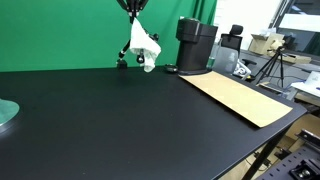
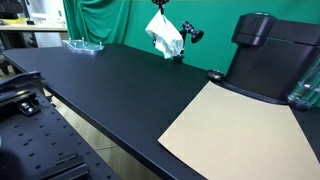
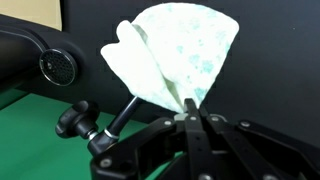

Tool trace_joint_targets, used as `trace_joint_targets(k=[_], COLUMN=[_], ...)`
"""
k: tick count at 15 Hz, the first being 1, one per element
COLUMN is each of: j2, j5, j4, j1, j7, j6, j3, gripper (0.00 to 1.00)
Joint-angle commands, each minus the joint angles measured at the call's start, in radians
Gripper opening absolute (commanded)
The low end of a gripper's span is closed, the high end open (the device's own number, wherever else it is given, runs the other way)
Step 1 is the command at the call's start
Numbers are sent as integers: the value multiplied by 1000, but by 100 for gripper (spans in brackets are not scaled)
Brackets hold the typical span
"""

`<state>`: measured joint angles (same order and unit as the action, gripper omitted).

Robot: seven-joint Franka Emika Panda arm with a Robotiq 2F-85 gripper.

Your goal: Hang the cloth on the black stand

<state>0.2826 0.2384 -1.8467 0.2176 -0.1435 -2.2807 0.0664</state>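
Next, I let go of the white cloth over the black stand's thin rod (image 1: 144,59) (image 3: 138,99), near the black coffee machine. The cloth now hangs at the table's far side.
A white cloth with a faint green pattern (image 1: 143,45) hangs from my gripper (image 1: 132,8) at the far side of the black table, also in the exterior view (image 2: 165,37) and in the wrist view (image 3: 175,55). My gripper (image 3: 192,112) is shut on the cloth's top corner and holds it in the air. The black stand (image 1: 122,62) is a small thin rod with a round knob, just behind and below the cloth. It also shows in the exterior view (image 2: 190,35) and in the wrist view (image 3: 95,125). The cloth's lower edge hangs close to the stand.
A black coffee machine (image 1: 196,45) stands right of the cloth. A brown cardboard sheet (image 1: 240,97) lies on the table (image 1: 110,120). A green glass plate (image 1: 5,113) sits at one table edge. A green curtain (image 1: 60,30) hangs behind.
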Motion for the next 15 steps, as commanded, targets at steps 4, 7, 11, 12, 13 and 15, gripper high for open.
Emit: trace_joint_targets(k=[4, 7, 11, 12, 13, 15], j2=[61, 85, 107, 113, 119, 132], j5=[11, 11, 14, 15, 15, 16], j4=[26, 32, 36, 37, 39, 42], j1=[1, 4, 15, 19, 23, 31], j7=[-28, -21, -13, -12, -11, -8], j6=[49, 54, 50, 49, 50, 48], j3=[-1, 0, 6, 7, 9, 12], gripper=[0, 0, 0, 0, 0, 0])
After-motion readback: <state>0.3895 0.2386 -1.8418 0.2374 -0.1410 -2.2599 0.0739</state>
